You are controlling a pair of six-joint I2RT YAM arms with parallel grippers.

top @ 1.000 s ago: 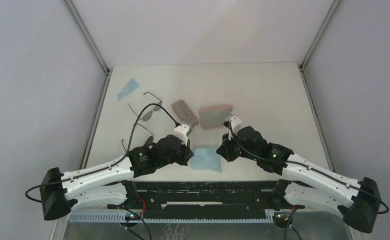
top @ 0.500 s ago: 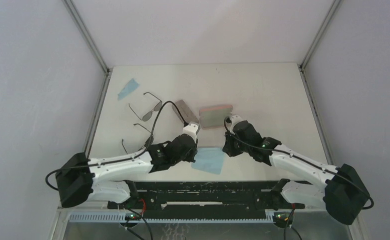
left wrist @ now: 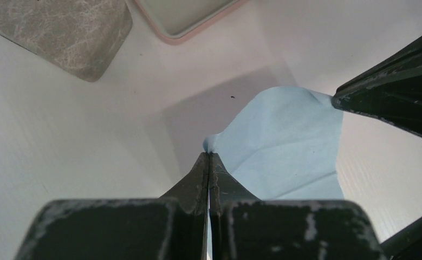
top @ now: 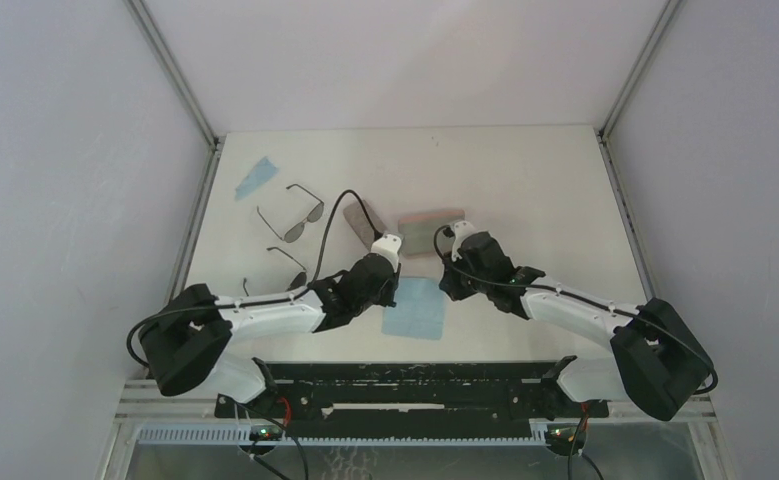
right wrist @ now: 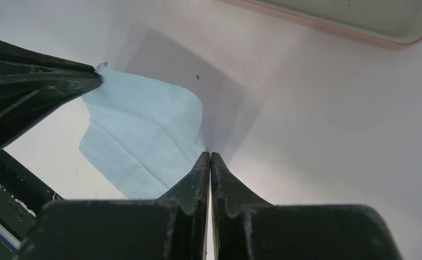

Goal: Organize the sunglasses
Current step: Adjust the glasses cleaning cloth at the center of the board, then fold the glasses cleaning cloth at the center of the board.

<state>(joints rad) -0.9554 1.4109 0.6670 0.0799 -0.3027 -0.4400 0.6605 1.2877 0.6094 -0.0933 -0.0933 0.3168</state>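
Note:
Next, my right gripper opens its fingers and takes that corner (left wrist: pixel 326 99) again before folding the cloth, because only the edge of the cloth's corner sits in them.
A light blue cloth (top: pixel 415 310) lies near the table's middle front, and both grippers pinch its far corners. My left gripper (top: pixel 396 288) is shut on the left corner (left wrist: pixel 211 144). My right gripper (top: pixel 446 287) is shut on the right corner (right wrist: pixel 204 147). The cloth's far edge is lifted and its near part rests on the table. One pair of sunglasses (top: pixel 293 230) with thin black frames lies at the left, and a second pair (top: pixel 295 272) lies nearer, partly hidden by my left arm. Neither gripper touches them.
An open pink case (top: pixel 433 228) (left wrist: pixel 184 21) (right wrist: pixel 349 19) lies just beyond the cloth. A grey-brown case (top: pixel 363 222) (left wrist: pixel 62 30) lies to its left, partly under my left wrist. A second light blue cloth (top: pixel 256 176) lies at the far left.
Both arms have stretched forward and drawn closer together, carrying the cloth's far edge away from the near edge toward the cases. Both grippers stayed shut.

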